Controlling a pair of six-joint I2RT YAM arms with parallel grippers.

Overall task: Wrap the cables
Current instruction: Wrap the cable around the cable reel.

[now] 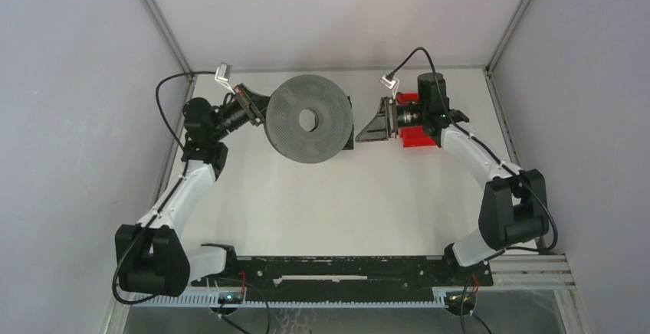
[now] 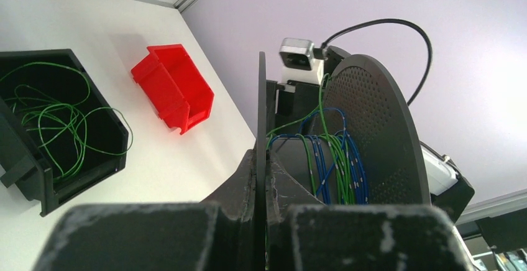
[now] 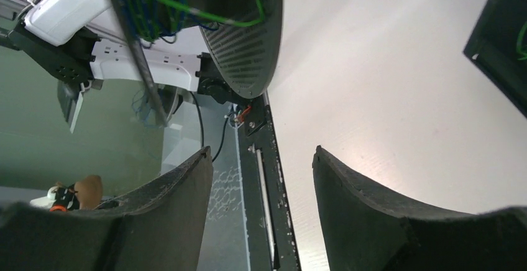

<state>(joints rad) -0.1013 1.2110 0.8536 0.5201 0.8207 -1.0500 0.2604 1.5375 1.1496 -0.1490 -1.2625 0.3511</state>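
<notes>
Next, I open my left gripper and let go of the spool on the table (image 1: 364,188), in the space between the black bin and the black rail.
Green cables (image 2: 50,119) lie in loose loops inside a black bin (image 2: 93,171). More green and blue cables (image 2: 332,159) are wound round the core of a black perforated spool (image 1: 310,119). My left gripper (image 2: 261,159) is shut on the spool's thin flange (image 2: 261,97) and holds the spool flat above the table. My right gripper (image 3: 262,156) is open with nothing between its fingers. In the top view it (image 1: 382,119) sits over the bare table between the black bin and the red bin, just right of the spool. One loose green cable end (image 3: 205,16) hangs off the spool (image 3: 245,35).
A red bin (image 1: 418,136) stands under the right wrist, also seen as the red bin (image 2: 174,91) beyond the black one. A black rail (image 1: 345,269) runs along the near table edge. Frame posts and grey walls close in the back and sides.
</notes>
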